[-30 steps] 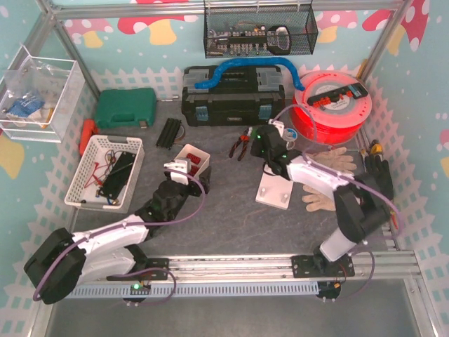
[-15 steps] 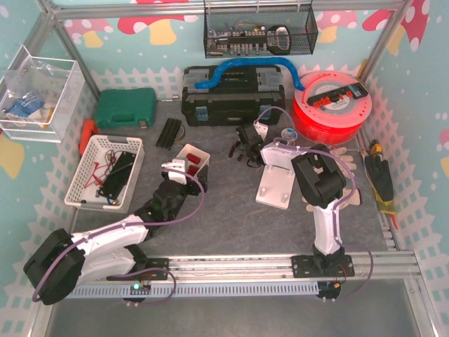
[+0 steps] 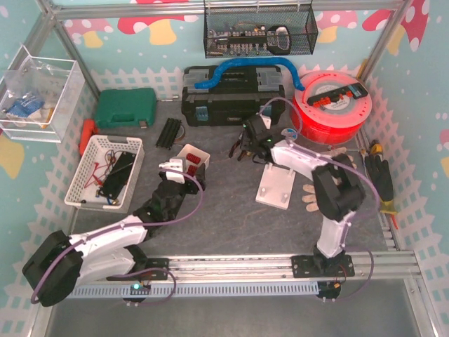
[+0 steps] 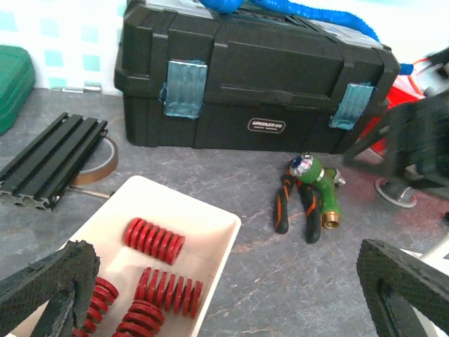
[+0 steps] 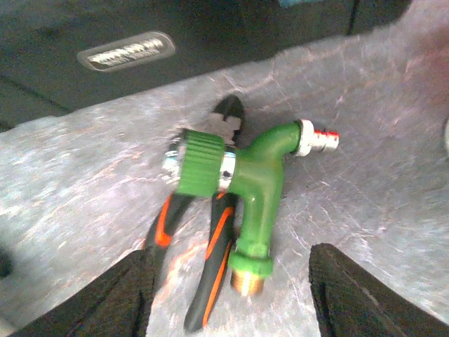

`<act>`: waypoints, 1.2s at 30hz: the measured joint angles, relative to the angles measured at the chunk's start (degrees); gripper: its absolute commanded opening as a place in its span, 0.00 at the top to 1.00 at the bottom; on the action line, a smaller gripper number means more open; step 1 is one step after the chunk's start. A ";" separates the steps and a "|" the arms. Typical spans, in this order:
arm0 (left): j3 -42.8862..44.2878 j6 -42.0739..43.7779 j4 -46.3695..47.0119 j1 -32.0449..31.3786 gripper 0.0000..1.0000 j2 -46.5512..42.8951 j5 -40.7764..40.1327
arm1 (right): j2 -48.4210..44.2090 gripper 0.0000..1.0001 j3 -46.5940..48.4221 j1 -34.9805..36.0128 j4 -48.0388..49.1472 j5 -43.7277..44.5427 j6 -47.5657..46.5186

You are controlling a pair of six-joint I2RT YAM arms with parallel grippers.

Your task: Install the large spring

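My left gripper is to close next on the middle of the red spring (image 3: 192, 159) (image 4: 154, 240) that lies nearest the black toolbox in the white bin.
Several red springs (image 4: 154, 241) lie in a white bin (image 4: 223, 223), seen from above as the bin (image 3: 198, 151) left of centre; I cannot tell which one is the large spring. My left gripper (image 4: 228, 295) hovers over the bin's near right corner, its jaws wide open and empty; from above, the left gripper (image 3: 184, 172) is at the bin. My right gripper (image 5: 235, 295) is open over a green hose nozzle (image 5: 256, 179) lying across orange-black pliers (image 5: 210, 270), holding nothing. From above, the right gripper (image 3: 251, 135) is in front of the toolbox. A white plate (image 3: 276, 188) lies at centre right.
A black toolbox (image 3: 233, 97) stands at the back, with a red cable reel (image 3: 331, 105) to its right and a green case (image 3: 125, 107) to its left. A white basket (image 3: 105, 172), black rails (image 4: 49, 158), a tape ring (image 4: 98, 168) and gloves (image 3: 330, 160) lie around.
The right gripper's jaws have opened. Its arm has moved slightly down and left over the pliers. The left arm has barely moved.
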 measured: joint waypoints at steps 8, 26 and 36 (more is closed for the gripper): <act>1.92 -6.03 -3.87 0.37 0.01 0.07 -4.74 | -23.85 0.13 -11.85 0.00 -0.09 -3.04 -11.15; 20.17 -41.83 -27.34 12.68 0.62 14.67 5.99 | -40.76 0.02 -34.80 0.07 10.49 -2.43 -16.50; 28.65 -50.99 -32.35 18.84 0.61 23.08 13.22 | -39.58 0.03 -36.04 0.11 11.54 0.33 -16.20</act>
